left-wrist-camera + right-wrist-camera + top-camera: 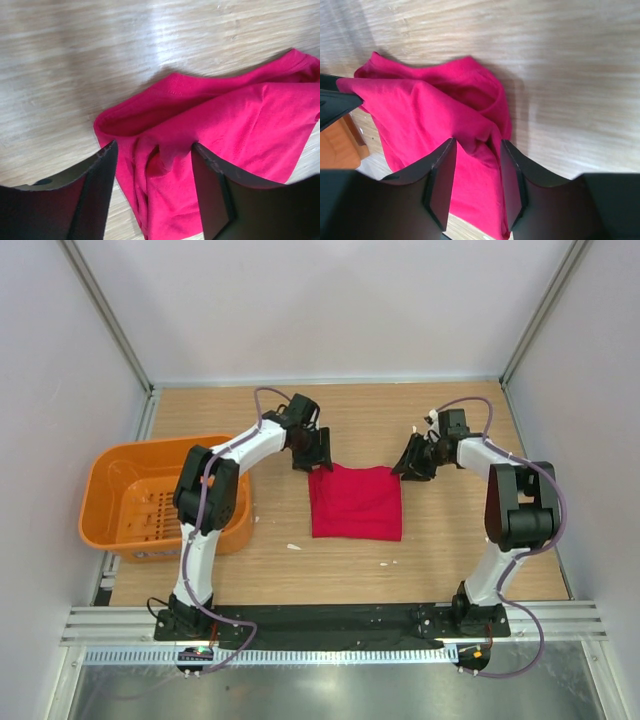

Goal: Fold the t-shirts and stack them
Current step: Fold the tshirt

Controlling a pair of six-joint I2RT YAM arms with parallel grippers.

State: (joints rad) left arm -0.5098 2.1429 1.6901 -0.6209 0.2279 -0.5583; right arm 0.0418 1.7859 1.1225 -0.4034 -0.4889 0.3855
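Next, I pinch the red t-shirt's top layer with my left gripper, as it bunches short of the t-shirt's corner beneath, and pull it to that corner [104, 122].
The red t-shirt [355, 502] lies folded into a rough square at the middle of the wooden table. My left gripper [318, 462] is at its far left corner and my right gripper [408, 465] at its far right corner. In the left wrist view the shirt [240, 120] has a rumpled corner lying between my left gripper's [154, 150] wide-open jaws. In the right wrist view a raised fold of the shirt [420, 115] sits between my right gripper's [478, 145] open jaws. Neither pair of jaws pinches the cloth.
An orange slotted plastic basket [150, 500] stands at the left of the table, beside the left arm; part of it shows in the right wrist view [335, 147]. White walls and metal frame posts enclose the table. Small white specks [293, 546] lie near the shirt's front edge.
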